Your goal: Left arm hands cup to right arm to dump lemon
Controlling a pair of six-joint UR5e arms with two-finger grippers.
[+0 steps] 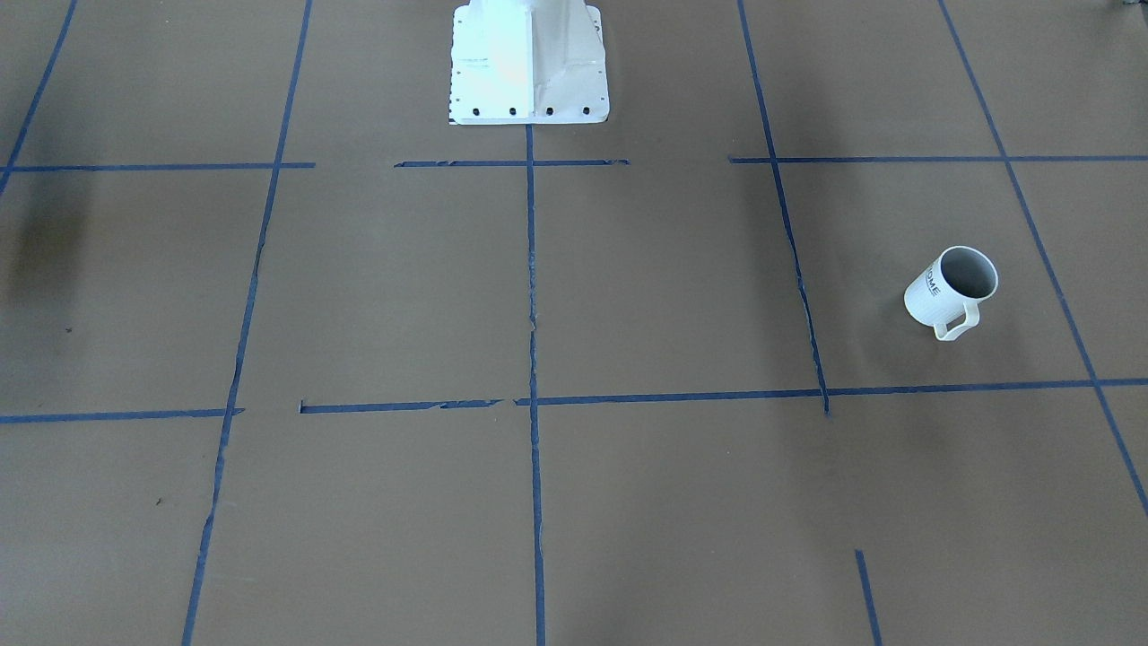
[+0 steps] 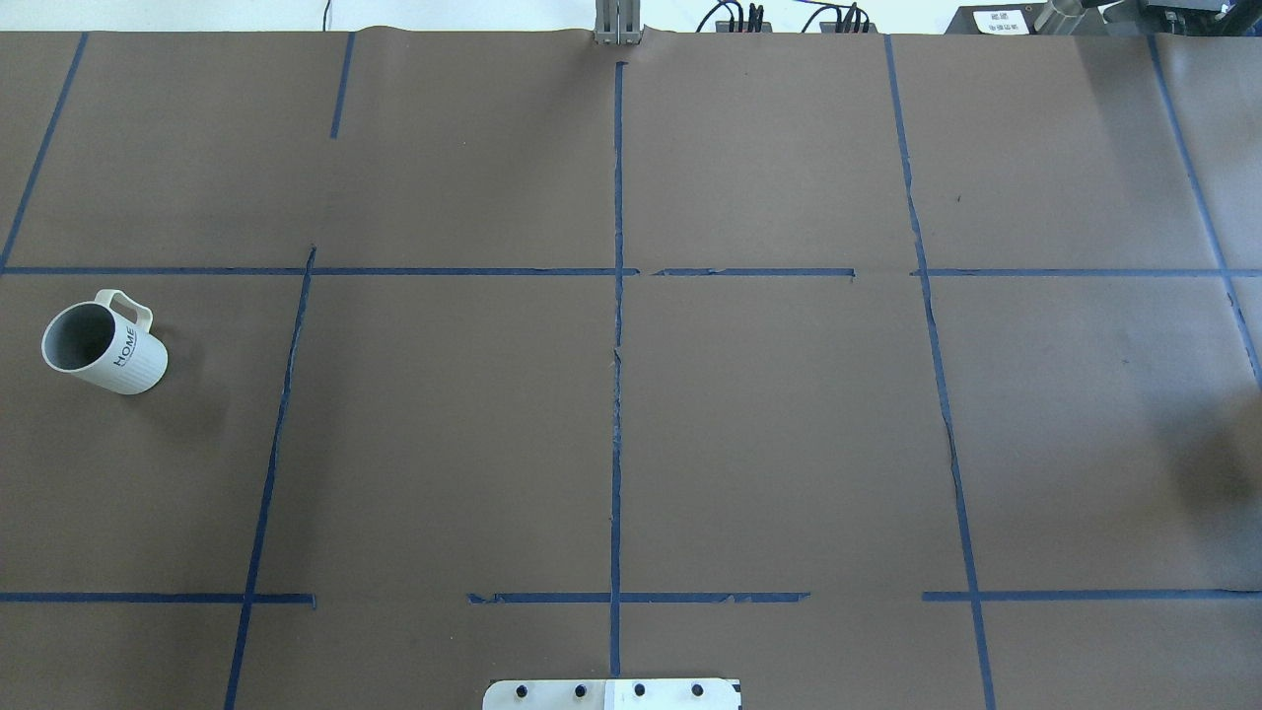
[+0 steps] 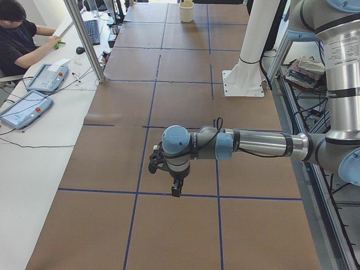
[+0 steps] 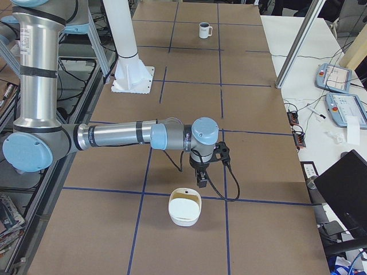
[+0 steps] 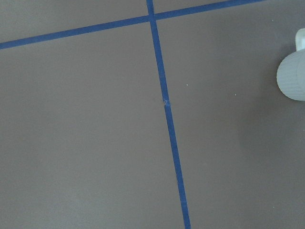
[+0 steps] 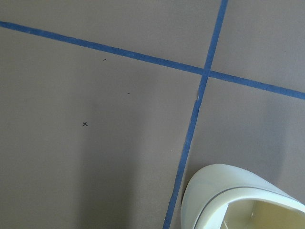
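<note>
My left gripper needs to move to the cup next and close on the cup's rim [image 1: 996,280], on the side that faces away from the robot pedestal.
The cup [image 1: 951,289] is a white mug with "HOME" lettering, standing upright on the brown table at the robot's far left [image 2: 104,345]. It shows small at the far end in the exterior right view [image 4: 205,30] and at the right edge of the left wrist view [image 5: 293,76]. No lemon shows in any view. The left gripper [image 3: 174,188] hangs above the table near the left end, and I cannot tell if it is open. The right gripper [image 4: 202,179] hangs just behind a cream bowl [image 4: 184,209], and I cannot tell if it is open.
The cream bowl also shows in the right wrist view [image 6: 243,200] and far off in the exterior left view [image 3: 187,11]. The white robot pedestal [image 1: 529,63] stands at the table's middle back. A seated operator [image 3: 17,39] and teach pendants are beside the table.
</note>
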